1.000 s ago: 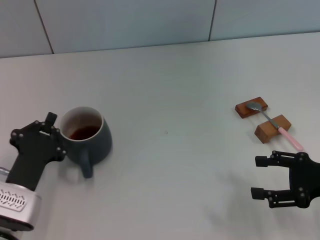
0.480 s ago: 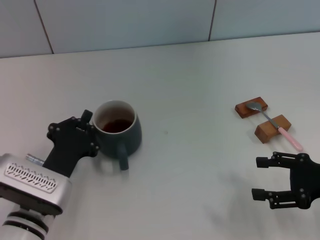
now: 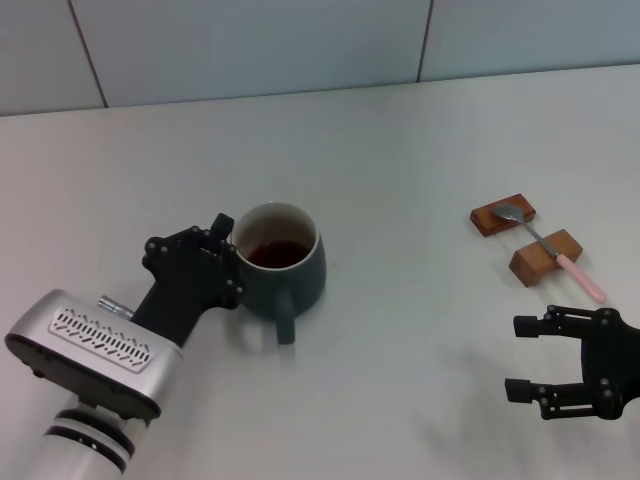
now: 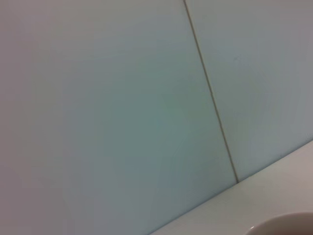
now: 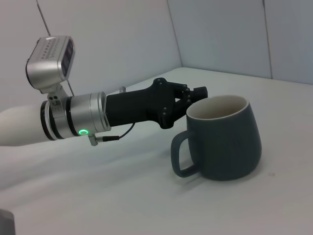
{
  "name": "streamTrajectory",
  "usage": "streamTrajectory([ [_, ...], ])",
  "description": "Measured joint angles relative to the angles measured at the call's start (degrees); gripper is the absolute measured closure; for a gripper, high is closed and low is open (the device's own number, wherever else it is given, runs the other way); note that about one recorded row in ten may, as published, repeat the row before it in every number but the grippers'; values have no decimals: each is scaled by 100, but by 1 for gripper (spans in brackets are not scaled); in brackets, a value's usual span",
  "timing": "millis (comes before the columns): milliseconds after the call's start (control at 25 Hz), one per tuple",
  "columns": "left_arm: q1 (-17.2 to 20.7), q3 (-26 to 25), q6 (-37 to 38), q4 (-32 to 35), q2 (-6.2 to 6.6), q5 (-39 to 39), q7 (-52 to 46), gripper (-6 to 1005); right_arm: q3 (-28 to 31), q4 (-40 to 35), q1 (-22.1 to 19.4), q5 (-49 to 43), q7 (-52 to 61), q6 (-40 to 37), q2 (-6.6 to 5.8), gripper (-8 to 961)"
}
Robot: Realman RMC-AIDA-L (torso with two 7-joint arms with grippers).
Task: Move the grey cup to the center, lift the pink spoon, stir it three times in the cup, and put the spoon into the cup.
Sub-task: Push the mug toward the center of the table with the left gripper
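Note:
Next, I push the grey cup with my left gripper across the bare table, slightly nearer the wooden blocks (image 3: 316, 306).
The grey cup (image 3: 303, 284) stands left of the table's middle, with dark liquid inside and its handle toward me. My left gripper (image 3: 233, 256) sits at the cup's left rim, shut on nothing, against the cup's outside. The right wrist view shows that gripper (image 5: 194, 96) against the outside of the cup (image 5: 230, 142). The pink spoon (image 3: 546, 246) lies across two wooden blocks at the right. My right gripper (image 3: 512, 357) hovers open near the front right, in front of the spoon and apart from it.
Two brown wooden blocks (image 3: 503, 214) (image 3: 544, 258) carry the spoon. A tiled wall (image 3: 250, 45) runs along the table's far edge. The left wrist view shows mostly wall tiles (image 4: 146, 112).
My left gripper has slid the cup rightward, from the far left nearly to the middle. The right gripper has barely moved.

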Motion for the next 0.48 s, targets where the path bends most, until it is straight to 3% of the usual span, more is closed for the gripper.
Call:
streamTrajectory([
  [480, -12, -209, -94, -62, 19, 819, -624, 1001, 69, 5, -14, 27, -10, 0, 0, 146],
])
